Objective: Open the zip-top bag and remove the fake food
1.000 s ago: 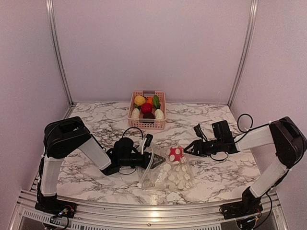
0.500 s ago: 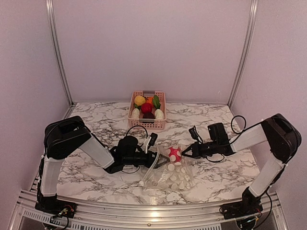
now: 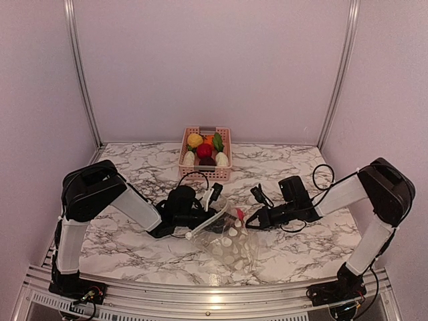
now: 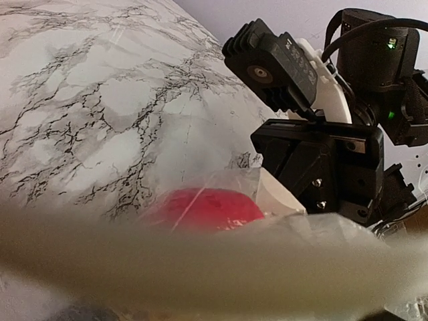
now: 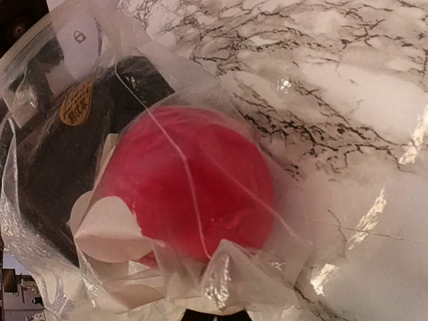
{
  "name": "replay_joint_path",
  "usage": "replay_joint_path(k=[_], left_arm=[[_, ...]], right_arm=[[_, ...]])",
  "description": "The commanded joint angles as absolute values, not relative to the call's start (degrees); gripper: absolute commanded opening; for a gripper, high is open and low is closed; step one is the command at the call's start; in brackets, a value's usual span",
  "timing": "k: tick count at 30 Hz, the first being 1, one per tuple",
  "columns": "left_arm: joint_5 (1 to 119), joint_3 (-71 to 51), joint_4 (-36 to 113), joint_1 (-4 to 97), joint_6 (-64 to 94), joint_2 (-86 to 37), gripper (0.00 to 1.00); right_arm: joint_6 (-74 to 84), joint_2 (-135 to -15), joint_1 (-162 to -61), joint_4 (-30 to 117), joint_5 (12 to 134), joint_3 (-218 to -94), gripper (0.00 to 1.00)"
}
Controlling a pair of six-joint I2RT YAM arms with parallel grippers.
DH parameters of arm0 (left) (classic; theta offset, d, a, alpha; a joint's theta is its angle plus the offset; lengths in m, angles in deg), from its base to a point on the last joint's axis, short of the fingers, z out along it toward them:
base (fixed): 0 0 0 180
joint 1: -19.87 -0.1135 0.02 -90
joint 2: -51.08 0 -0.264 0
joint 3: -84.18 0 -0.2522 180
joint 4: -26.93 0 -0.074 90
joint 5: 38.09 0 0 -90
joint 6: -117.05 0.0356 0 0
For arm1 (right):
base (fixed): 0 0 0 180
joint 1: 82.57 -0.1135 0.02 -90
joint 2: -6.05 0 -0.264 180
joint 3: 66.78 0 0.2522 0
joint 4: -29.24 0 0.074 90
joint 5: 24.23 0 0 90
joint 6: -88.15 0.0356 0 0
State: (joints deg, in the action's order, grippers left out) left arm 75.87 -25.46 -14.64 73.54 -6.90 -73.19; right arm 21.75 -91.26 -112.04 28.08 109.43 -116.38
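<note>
The red fake food is tucked in the bag's upper end, so next my left gripper opens, grabs it and pulls it past the zip edge (image 3: 202,227).
The zip-top bag (image 3: 231,244) lies crumpled at the front middle of the table, with its white zip edge raised to the left. A red fake food piece (image 3: 239,212) sits inside its upper end and shows through the plastic in the left wrist view (image 4: 207,208) and the right wrist view (image 5: 194,180). My left gripper (image 3: 206,217) is open inside the bag's mouth, and blurred plastic (image 4: 200,267) hides its fingers. My right gripper (image 3: 247,222) is at the bag's right upper corner, where a fold of plastic (image 5: 241,281) bunches at its hidden tips.
A pink basket (image 3: 204,175) stands at the back middle, holding several fake food pieces (image 3: 204,150). The right gripper's black body (image 4: 321,160) faces the left wrist camera just behind the bag. The marble table (image 3: 134,167) has aluminium posts at its back corners.
The right gripper has moved left to the bag. The left gripper has reached further into the bag and opened wider, and the bag has bunched up and hidden most of the red piece.
</note>
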Motion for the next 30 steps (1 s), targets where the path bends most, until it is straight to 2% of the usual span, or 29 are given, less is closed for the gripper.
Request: replay_joint_path(k=[1,8,11,23,30], left_arm=[[81.6,-21.87,-11.81,75.77,-3.3,-73.69,0.94],[81.82,-20.83,-7.7,76.74,-0.85,-72.39,0.95],[80.07,-22.65,-3.41,76.74,2.36,-69.07,0.89],[61.2,-29.89,26.27,76.65,21.7,-51.18,0.63],[59.21,-29.78,31.31,76.72,24.66,-50.43,0.59]], right_arm=[[22.53,-91.53,-114.87,25.19,112.61,-120.08,0.0],[24.96,-92.99,-117.84,21.67,114.35,-123.1,0.0],[24.88,-91.52,-117.74,21.7,113.21,-122.82,0.0],[24.15,-83.82,-109.18,25.92,106.42,-116.18,0.0],[23.07,-86.07,-109.02,26.6,104.7,-115.8,0.0]])
